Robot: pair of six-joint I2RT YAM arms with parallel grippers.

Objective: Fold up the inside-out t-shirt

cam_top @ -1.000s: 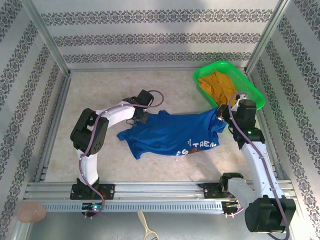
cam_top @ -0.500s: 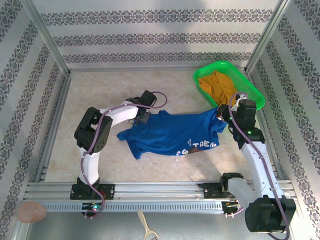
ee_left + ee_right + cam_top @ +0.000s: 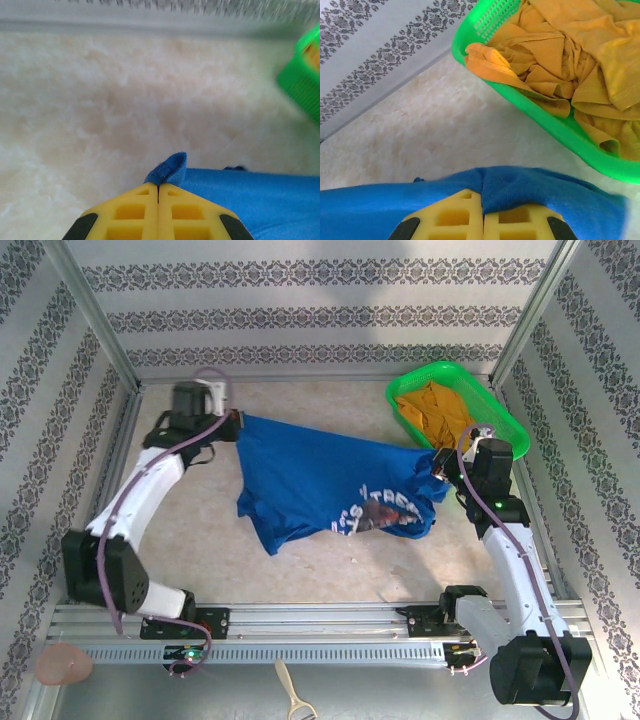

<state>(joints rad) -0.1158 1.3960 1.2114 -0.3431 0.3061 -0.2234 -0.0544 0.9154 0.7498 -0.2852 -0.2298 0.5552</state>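
Note:
The robot's left gripper pinches only a small fold at the t-shirt's corner, so it should lower that corner, open, and take the cloth further in before lifting high [image 3: 262, 434].
The royal-blue t-shirt [image 3: 320, 485] with white lettering hangs stretched between both arms across the table's middle, its lower part sagging onto the surface. My left gripper [image 3: 236, 423] is at the far left, shut on one corner of the shirt. In the left wrist view a small blue fold [image 3: 169, 171] pokes out between the closed yellow fingers [image 3: 130, 210]. My right gripper [image 3: 438, 466] sits next to the green basket, shut on the opposite edge of the t-shirt [image 3: 530, 192], with cloth draped over its right finger [image 3: 520, 220].
A green plastic basket [image 3: 500, 420] holding an orange-yellow garment [image 3: 432, 410] stands at the back right, close to my right gripper. Metal frame rails and patterned walls border the table. Bare tabletop lies at the left and front.
The left gripper has closed on the shirt's corner and swung back and to the left, pulling the cloth up and spreading it out. The right arm has stayed in place.

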